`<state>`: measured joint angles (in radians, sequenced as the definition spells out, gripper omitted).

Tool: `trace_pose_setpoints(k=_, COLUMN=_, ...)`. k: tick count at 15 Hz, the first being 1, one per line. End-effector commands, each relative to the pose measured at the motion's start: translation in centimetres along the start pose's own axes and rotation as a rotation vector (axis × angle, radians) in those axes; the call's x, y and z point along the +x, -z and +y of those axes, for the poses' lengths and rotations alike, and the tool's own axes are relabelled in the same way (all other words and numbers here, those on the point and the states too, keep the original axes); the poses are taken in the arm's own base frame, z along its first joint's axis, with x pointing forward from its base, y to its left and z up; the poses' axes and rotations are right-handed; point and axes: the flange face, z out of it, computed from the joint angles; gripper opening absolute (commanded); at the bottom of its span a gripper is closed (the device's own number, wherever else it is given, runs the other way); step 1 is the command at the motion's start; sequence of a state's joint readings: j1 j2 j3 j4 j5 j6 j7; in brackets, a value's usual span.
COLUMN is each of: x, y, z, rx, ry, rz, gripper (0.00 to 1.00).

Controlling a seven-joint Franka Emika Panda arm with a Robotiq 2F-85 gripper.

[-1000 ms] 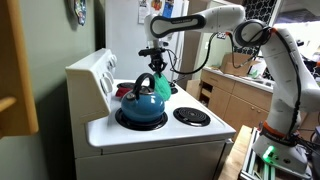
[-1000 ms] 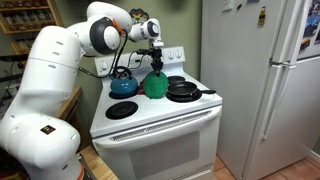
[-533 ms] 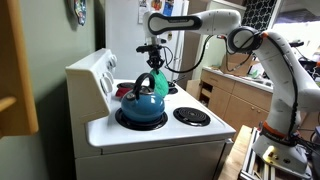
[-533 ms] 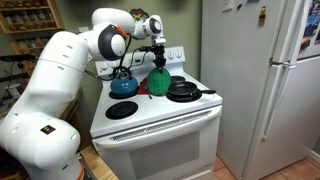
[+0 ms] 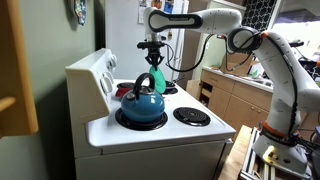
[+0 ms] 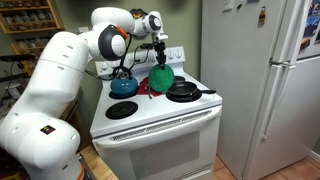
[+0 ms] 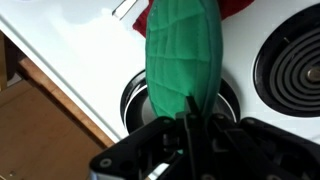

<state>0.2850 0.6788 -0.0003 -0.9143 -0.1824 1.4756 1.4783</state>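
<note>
Next, I release the green oven mitt inside the black pan (image 5: 167, 87) on the stove's far side.
My gripper (image 7: 190, 118) is shut on the top edge of a green oven mitt (image 7: 183, 55), which hangs straight down from the jaws. In both exterior views the gripper (image 5: 154, 67) (image 6: 158, 60) holds the mitt (image 5: 160, 84) (image 6: 161, 78) in the air above the white stove (image 5: 150, 135) (image 6: 160, 118). A blue kettle (image 5: 141, 105) (image 6: 123, 84) sits on a burner just beside the mitt. In the wrist view the black pan (image 7: 133, 100) lies directly under the mitt.
A black pan (image 6: 184, 90) rests on a burner close to the mitt, and a red cloth (image 6: 144, 88) (image 7: 237, 8) lies behind it. Bare coil burners (image 5: 191, 116) (image 6: 121, 110) (image 7: 300, 65) sit nearby. A fridge (image 6: 265, 80) stands beside the stove, with cabinets (image 5: 232, 100) beyond it.
The gripper has lifted the green mitt a little and carried it away from the kettle, toward the pan. The kettle and pan have not moved.
</note>
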Motion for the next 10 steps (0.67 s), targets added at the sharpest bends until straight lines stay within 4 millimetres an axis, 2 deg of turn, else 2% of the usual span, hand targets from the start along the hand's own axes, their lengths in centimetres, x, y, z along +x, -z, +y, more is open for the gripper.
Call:
trace_pose_setpoints(k=1, x=0.73, y=0.75, z=0.42, rx=-0.028, ry=0.193, rz=0.043, gripper=0.01)
trace_pose_setpoints(k=4, x=1.23, y=0.32, z=0.17, rx=-0.053, ry=0.334, rz=0.124, gripper=0.01)
trace_pose_setpoints(k=5, x=1.06, y=0.71, z=0.41, rx=-0.024, ry=0.255, rz=0.078, gripper=0.01)
trace_pose_setpoints(k=6, x=1.15, y=0.62, z=0.38, rx=-0.027, ry=0.266, rz=0.083, gripper=0.05)
trace_pose_setpoints(k=10, x=1.13, y=0.65, z=0.38, rx=-0.027, ry=0.265, rz=0.083, gripper=0.05)
